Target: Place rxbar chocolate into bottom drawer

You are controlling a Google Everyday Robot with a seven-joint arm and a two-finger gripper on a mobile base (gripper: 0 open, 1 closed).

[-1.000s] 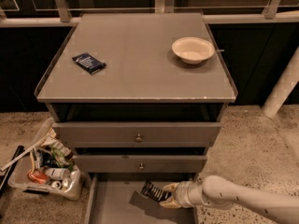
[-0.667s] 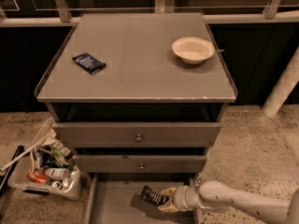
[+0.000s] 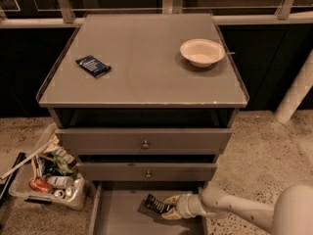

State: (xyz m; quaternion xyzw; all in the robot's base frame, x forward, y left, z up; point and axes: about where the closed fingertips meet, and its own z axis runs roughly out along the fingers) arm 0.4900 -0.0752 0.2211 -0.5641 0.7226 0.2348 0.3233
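My gripper has the rxbar chocolate. It will release it near the middle of the bottom drawer's grey bottom [image 3: 159,208].
The bottom drawer [image 3: 115,217] is pulled open under the grey cabinet, with a flat grey floor and low side walls. My gripper [image 3: 166,208] reaches in from the right, low over the drawer's right half. It is shut on the rxbar chocolate [image 3: 155,204], a small dark wrapped bar with pale lettering that sticks out to the left, close above the drawer floor. My white arm [image 3: 234,209] runs off to the lower right.
Two knobbed grey drawers [image 3: 145,143] are shut above. On the cabinet top lie a dark blue packet [image 3: 93,65] at left and a pale bowl [image 3: 202,52] at right. A clear bin of clutter [image 3: 46,173] stands on the floor at left. A white post [image 3: 296,94] stands at right.
My gripper has moved a little left with the bar and sits slightly lower in the drawer. Nothing on the cabinet top has moved.
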